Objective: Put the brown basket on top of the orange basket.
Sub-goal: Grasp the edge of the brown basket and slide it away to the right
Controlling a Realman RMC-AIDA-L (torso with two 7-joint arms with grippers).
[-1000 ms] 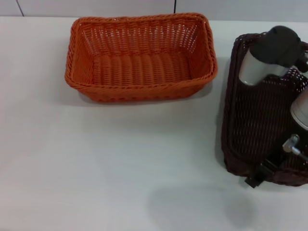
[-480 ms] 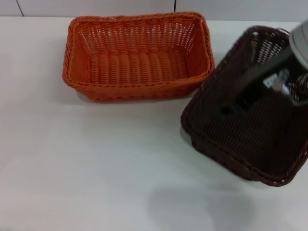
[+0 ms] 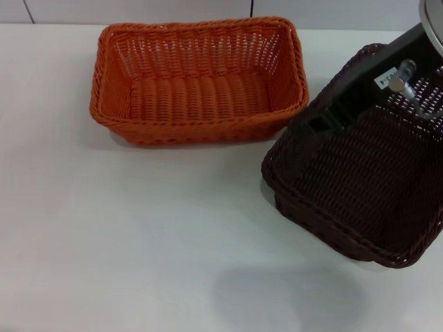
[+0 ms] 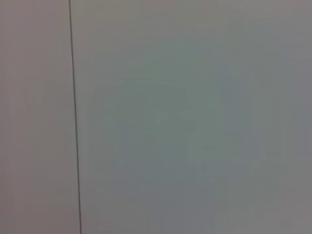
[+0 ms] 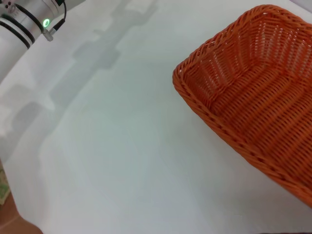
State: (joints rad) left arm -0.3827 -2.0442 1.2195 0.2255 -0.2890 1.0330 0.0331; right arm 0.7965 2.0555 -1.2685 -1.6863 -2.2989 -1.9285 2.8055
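My right gripper is shut and empty over the brown basket's rim beside the orange basket. Next, I open it and grip the brown basket's near rim (image 3: 320,213) before lifting.
The orange basket (image 3: 197,83) rests flat on the white table at the back centre, open side up and empty; the right wrist view shows one corner of the orange basket (image 5: 253,102). The brown basket (image 3: 360,187) is to its right, flat on the table and turned at an angle, with its near-left corner close to the orange basket's right end. My right gripper (image 3: 320,130) reaches in from the upper right and is shut on nothing, above the brown basket. The left gripper does not show.
White table (image 3: 138,242) spreads in front and to the left of the baskets. Part of my left arm (image 5: 29,19), with a green light, shows far off in the right wrist view. The left wrist view shows only a plain pale surface with a thin dark line.
The brown basket left its spot at the table's right edge, swung left toward the orange basket and turned at an angle. In the last half second the right arm drew back and up.
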